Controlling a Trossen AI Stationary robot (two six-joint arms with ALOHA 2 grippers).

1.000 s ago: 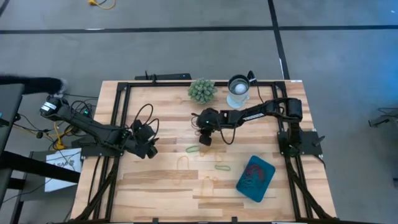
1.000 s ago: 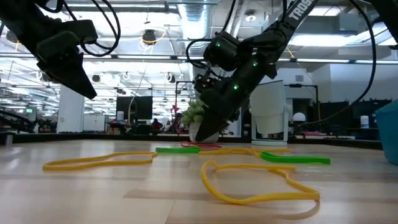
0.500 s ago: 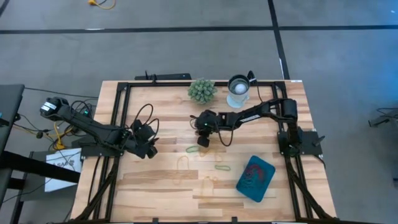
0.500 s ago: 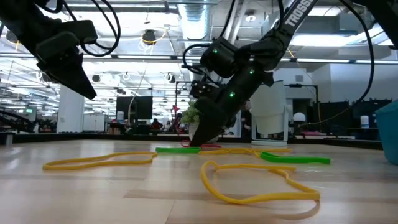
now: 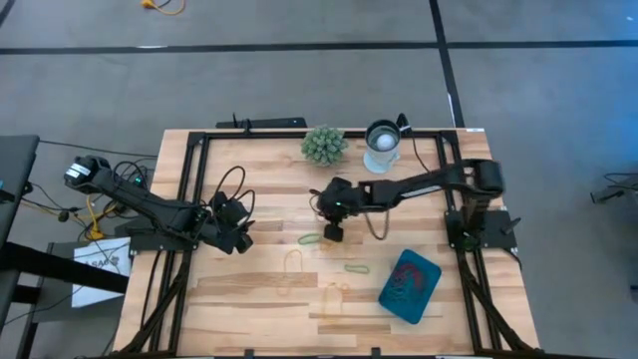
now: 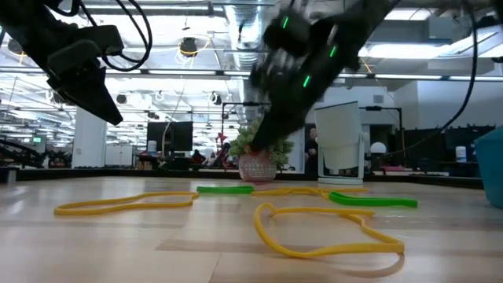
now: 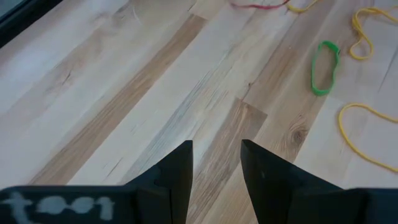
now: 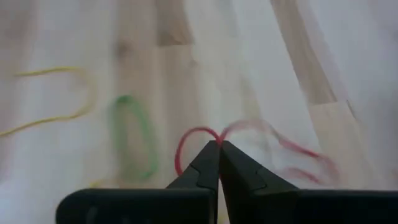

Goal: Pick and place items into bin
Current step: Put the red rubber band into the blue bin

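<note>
My right gripper is to let go of the red band next. It will go on top of the red bands in the teal bin (image 5: 407, 274).
Loose rubber bands lie flat on the wooden table: a green one (image 5: 310, 239), another green (image 5: 356, 267), yellow ones (image 5: 292, 261) (image 5: 334, 291). My right gripper (image 5: 332, 231) hovers mid-table, shut on a red band (image 8: 199, 140). The teal bin (image 5: 409, 284) sits at the near right with red bands in it. My left gripper (image 5: 242, 242) waits open above the table's left part, nothing between its fingers (image 7: 180, 168). My right gripper pinches the red band at a bend of its loop (image 8: 214, 140) between its two fingertips, coming slanting down from the far right. The strand runs out to both sides of the tips (image 8: 286, 149); whether the rest still lies on the wood I cannot tell.
A spiky green plant ball (image 5: 324, 145) and a round white-and-metal cup (image 5: 382, 148) stand at the far edge. A black frame (image 5: 189, 179) runs along the table's sides. Bare wood lies between the bands and the bin.
My right gripper dipped its tips to the table at the red band, shut on it, then rose quickly and shifted a little toward the near edge. The other bands have stayed where they were.
</note>
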